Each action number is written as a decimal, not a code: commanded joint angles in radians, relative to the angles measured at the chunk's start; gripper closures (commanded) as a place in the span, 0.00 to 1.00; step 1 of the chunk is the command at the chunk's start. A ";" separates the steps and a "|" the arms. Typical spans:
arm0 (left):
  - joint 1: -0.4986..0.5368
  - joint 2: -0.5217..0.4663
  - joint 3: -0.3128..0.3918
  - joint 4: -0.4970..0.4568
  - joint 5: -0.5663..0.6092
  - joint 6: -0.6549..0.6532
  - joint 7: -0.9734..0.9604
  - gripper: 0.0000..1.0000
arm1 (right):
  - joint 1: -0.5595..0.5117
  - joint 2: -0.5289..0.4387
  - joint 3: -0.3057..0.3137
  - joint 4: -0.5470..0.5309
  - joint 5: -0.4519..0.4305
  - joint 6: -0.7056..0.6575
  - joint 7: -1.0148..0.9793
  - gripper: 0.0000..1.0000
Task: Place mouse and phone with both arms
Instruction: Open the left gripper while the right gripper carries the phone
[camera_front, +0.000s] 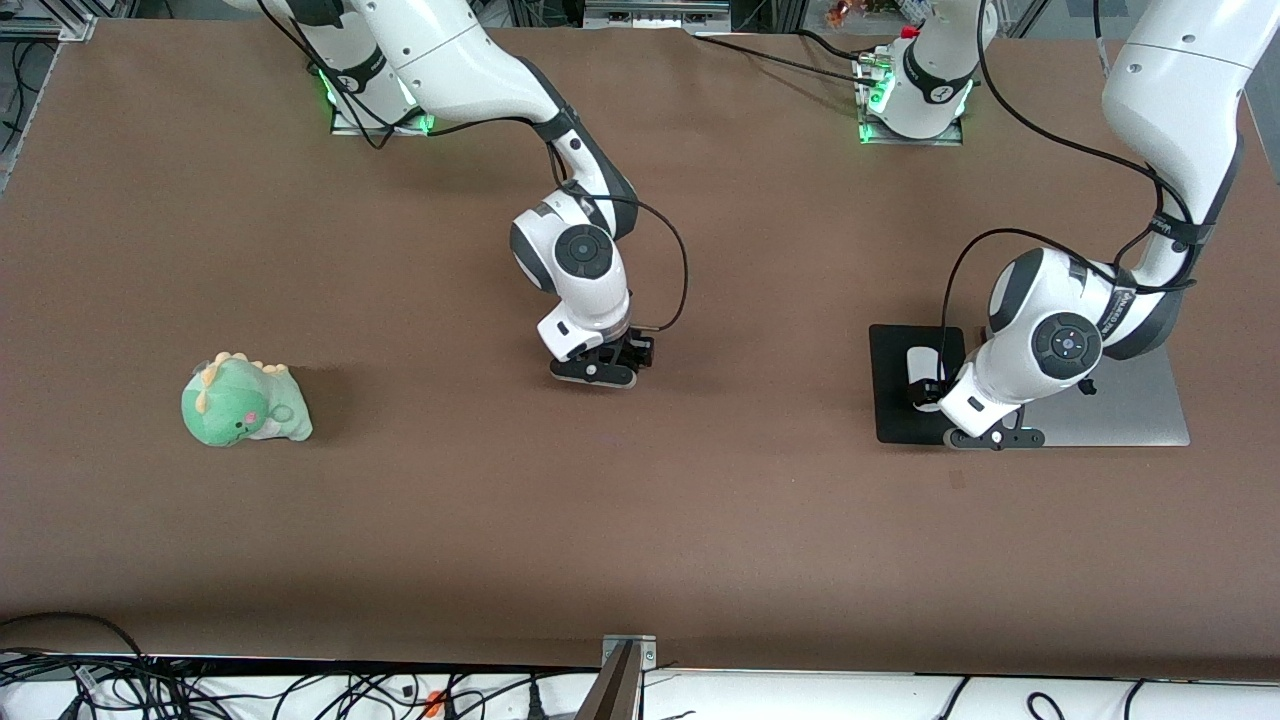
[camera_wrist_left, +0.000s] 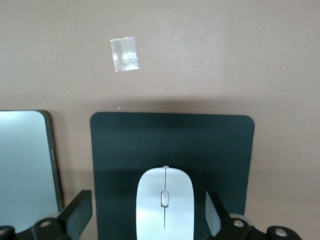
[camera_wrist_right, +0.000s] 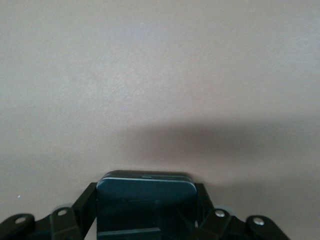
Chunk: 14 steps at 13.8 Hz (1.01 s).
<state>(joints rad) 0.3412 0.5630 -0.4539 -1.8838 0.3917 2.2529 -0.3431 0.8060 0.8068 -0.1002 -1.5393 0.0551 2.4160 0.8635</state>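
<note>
My right gripper, low over the table's middle, is going to lower the black phone and set it down on the table (camera_front: 362, 404), next to the green plush dinosaur.
The white mouse (camera_front: 917, 362) lies on a black mat (camera_front: 895, 420) toward the left arm's end of the table. My left gripper (camera_front: 932, 392) is low over it. In the left wrist view the mouse (camera_wrist_left: 165, 205) lies between the fingers (camera_wrist_left: 79, 212) of my left gripper (camera_wrist_left: 148, 212), with a gap on each side, so the gripper is open. My right gripper (camera_front: 600, 368) is low over the middle of the table. In the right wrist view my right gripper (camera_wrist_right: 146, 202) is shut on the black phone (camera_wrist_right: 145, 192), with its fingers against both sides. The phone is hidden in the front view.
A grey laptop (camera_front: 1130, 405) lies shut beside the mat, toward the left arm's end; its edge shows in the left wrist view (camera_wrist_left: 25, 165). A green plush dinosaur (camera_front: 245, 402) lies toward the right arm's end. A bit of clear tape (camera_wrist_left: 124, 54) is stuck on the table.
</note>
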 joint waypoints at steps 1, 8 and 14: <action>0.010 -0.032 -0.029 0.023 0.012 -0.081 -0.004 0.00 | -0.060 0.005 0.007 0.140 -0.005 -0.190 -0.072 0.77; 0.009 -0.040 -0.077 0.100 0.010 -0.197 -0.020 0.00 | -0.255 -0.066 0.007 0.229 0.069 -0.428 -0.455 0.85; 0.009 -0.045 -0.106 0.169 0.010 -0.292 -0.020 0.00 | -0.367 -0.170 -0.053 0.084 0.061 -0.415 -0.551 0.88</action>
<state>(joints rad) 0.3410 0.5302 -0.5437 -1.7342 0.3917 2.0001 -0.3526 0.4351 0.7132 -0.1311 -1.3342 0.1068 1.9538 0.3304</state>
